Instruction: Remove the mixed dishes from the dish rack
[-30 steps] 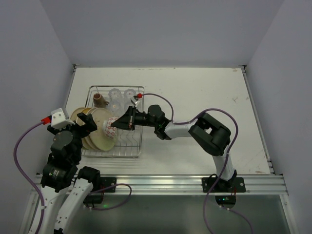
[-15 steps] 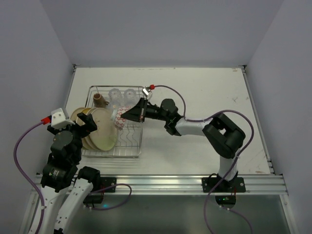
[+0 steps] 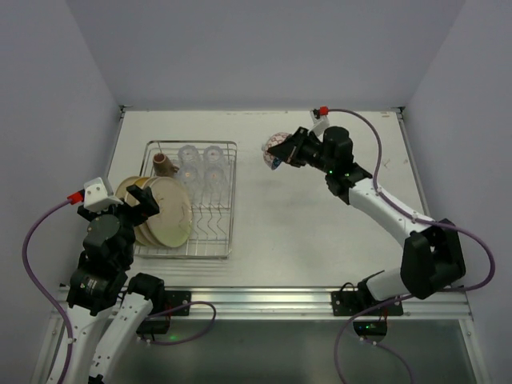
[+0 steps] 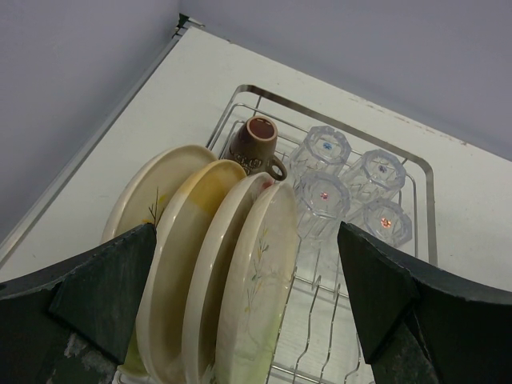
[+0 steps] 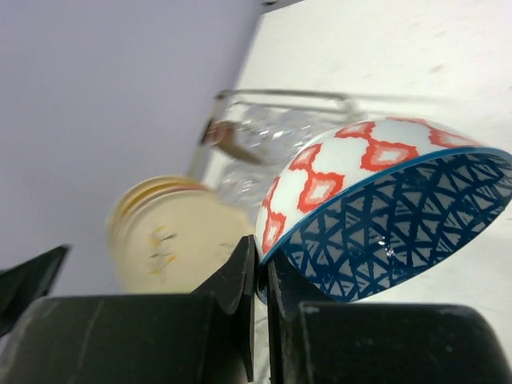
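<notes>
My right gripper is holding the blue-patterned bowl and will let go of it on the bare table level with the clear glasses (image 3: 309,164), clear of the rack.
My right gripper (image 3: 282,154) is shut on the rim of the small blue-patterned bowl (image 3: 277,147) and holds it in the air over the table, right of the dish rack (image 3: 232,192). In the right wrist view the bowl (image 5: 384,208) is tilted, its blue inside facing down-right, its rim pinched between my fingers (image 5: 240,280). Several cream plates (image 4: 232,272) stand on edge in the rack's left part. A brown mug (image 4: 254,144) and four clear glasses (image 4: 352,188) stand at its far end. My left gripper (image 4: 248,312) is open just above the plates.
The rack sits at the table's left, near the left wall (image 3: 48,120). Tall grey walls stand along the far edge and the sides. A metal rail (image 3: 264,300) carries both arm bases at the near edge.
My right arm has lifted the bowl out of the rack and swung it right and toward the far side. The left arm has not moved.
</notes>
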{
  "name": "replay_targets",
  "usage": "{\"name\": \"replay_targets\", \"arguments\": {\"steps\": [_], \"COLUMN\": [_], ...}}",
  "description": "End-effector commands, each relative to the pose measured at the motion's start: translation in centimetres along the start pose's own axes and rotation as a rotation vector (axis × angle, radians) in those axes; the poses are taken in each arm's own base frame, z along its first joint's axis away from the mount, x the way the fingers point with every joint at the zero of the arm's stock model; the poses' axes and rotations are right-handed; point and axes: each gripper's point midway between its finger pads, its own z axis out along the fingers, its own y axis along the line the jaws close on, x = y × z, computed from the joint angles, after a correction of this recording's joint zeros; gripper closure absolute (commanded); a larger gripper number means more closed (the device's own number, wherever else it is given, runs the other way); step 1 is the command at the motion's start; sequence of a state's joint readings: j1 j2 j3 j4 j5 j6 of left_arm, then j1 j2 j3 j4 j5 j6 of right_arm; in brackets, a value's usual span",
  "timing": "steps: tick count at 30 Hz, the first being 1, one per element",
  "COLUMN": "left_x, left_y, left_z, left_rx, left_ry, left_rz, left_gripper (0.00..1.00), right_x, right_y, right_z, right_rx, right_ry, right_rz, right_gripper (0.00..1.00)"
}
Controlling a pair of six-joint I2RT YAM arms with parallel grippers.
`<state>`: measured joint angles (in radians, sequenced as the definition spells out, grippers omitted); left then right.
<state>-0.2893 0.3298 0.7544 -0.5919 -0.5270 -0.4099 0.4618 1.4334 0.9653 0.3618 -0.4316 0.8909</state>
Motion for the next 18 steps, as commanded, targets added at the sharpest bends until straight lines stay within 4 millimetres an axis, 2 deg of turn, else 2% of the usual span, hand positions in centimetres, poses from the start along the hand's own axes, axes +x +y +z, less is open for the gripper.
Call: {"name": "replay_targets", "arguments": {"steps": [1,2,3,4,5,6,7,8,9,10,11,12,14,15,17,18], "left_x": [-0.6,-0.6,-0.6,-0.6,-0.6,-0.7,-0.6,-0.6,-0.6,-0.6,-0.7,-0.7,-0.7,-0.7,-0.8,-0.8], "left_y": [-0.6,-0.6,-0.6,-0.6,-0.5,-0.5,-0.5,-0.5,-0.5,-0.5,-0.5,-0.5,-0.4,-0.4,-0.5,-0.5], "left_z": [0.2,0.3,0.3,0.2,0.2,0.2,0.2,0.2,0.2,0.2,0.2,0.2,0.2,0.1,0.1,0.1], "left_rx": [0.018,0.021,0.019,0.021,0.019,0.019,0.018,0.017,0.015,0.017,0.018,0.018,0.015,0.016,0.019,0.018], "left_ry": [-0.027,-0.025,-0.025,-0.025,-0.027,-0.029,-0.028,-0.028,-0.027,-0.027,-0.029,-0.029,-0.032,-0.034,-0.037,-0.036], "left_rz": [-0.016,-0.015,-0.013,-0.014,-0.014,-0.015,-0.014,-0.014,-0.015,-0.015,-0.017,-0.017,-0.018,-0.019,-0.021,-0.021], "left_gripper": [0.0,0.0,0.0,0.0,0.0,0.0,0.0,0.0,0.0,0.0,0.0,0.0,0.0,0.0,0.0,0.0], "right_x": [-3.1,-5.0,-4.4,-4.5,-6.0,-5.1,-4.6,-6.2,-5.4,-4.9,-6.1,-5.5,-5.9,-5.4,-5.6,-5.4], "right_y": [-4.0,-3.1,-4.5,-6.0,-5.2,-6.3,-7.9,-7.4,-8.5,-10.0,-9.6,-10.4,-11.2,-12.0,-13.0,-13.8], "right_z": [-1.8,-1.7,-2.3,-1.9,-1.7,-2.2,-1.7,-1.4,-2.0,-1.6,-1.4,-2.0,-1.2,-1.8,-1.2,-1.8], "right_rx": [0.316,0.332,0.408,0.46,0.468,0.522,0.561,0.587,0.638,0.673,0.69,0.73,0.753,0.798,0.828,0.872], "right_ry": [0.013,-0.005,0.053,0.085,0.078,0.143,0.201,0.187,0.247,0.3,0.289,0.341,0.389,0.438,0.482,0.517], "right_rz": [-0.281,-0.323,-0.325,-0.364,-0.386,-0.379,-0.399,-0.422,-0.414,-0.431,-0.455,-0.451,-0.478,-0.474,-0.499,-0.51], "right_gripper": [1.0,1.0,1.0,1.0,1.0,1.0,1.0,1.0,1.0,1.0,1.0,1.0,1.0,1.0,1.0,1.0]}}
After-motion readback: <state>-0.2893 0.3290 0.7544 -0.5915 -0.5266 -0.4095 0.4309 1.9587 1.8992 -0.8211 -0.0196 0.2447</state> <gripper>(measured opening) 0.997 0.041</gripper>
